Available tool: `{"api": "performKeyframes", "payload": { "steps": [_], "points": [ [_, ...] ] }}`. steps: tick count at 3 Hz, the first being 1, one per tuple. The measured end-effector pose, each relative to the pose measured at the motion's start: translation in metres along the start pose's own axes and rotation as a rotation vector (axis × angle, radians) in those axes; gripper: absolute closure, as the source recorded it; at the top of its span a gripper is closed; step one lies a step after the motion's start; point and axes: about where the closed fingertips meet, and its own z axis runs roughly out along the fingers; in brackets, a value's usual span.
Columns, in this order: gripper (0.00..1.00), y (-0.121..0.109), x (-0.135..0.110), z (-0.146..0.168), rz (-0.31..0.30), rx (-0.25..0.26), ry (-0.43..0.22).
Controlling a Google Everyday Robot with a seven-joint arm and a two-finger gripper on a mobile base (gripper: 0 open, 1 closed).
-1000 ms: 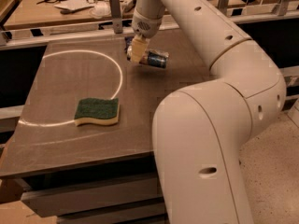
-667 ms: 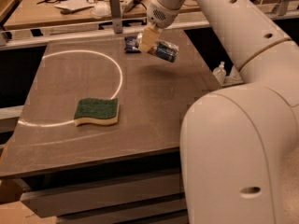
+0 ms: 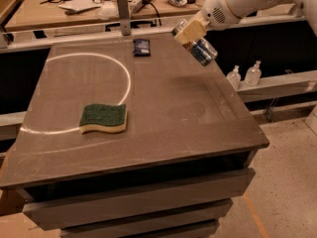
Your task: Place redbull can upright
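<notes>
My gripper is going to place the redbull can. I will set it upright on the bare table (image 3: 191, 90) between the white arc and the bottles.
The redbull can (image 3: 203, 52), silver and blue, hangs tilted in the air above the table's far right part, its lower end pointing down and right. My gripper (image 3: 189, 32) is shut on the can's upper part, coming in from the upper right on the white arm (image 3: 233, 4). The can is clear of the grey table (image 3: 163, 103) top.
A green and yellow sponge (image 3: 103, 118) lies at the left middle of the table, on a white painted arc. A small flat dark-blue packet (image 3: 142, 47) lies at the far edge. Two small bottles (image 3: 243, 75) stand on a ledge to the right. A cluttered bench stands behind.
The gripper has lifted the can off the table and carried it up and to the right. The arm has swung back out of the foreground.
</notes>
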Motion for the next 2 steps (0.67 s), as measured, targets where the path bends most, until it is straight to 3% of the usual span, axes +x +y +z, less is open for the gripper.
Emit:
{"api": "performKeyframes", "payload": {
  "steps": [2],
  "points": [
    [1.0,-0.014,0.027,-0.034,0.098,0.053,-0.358]
  ]
}}
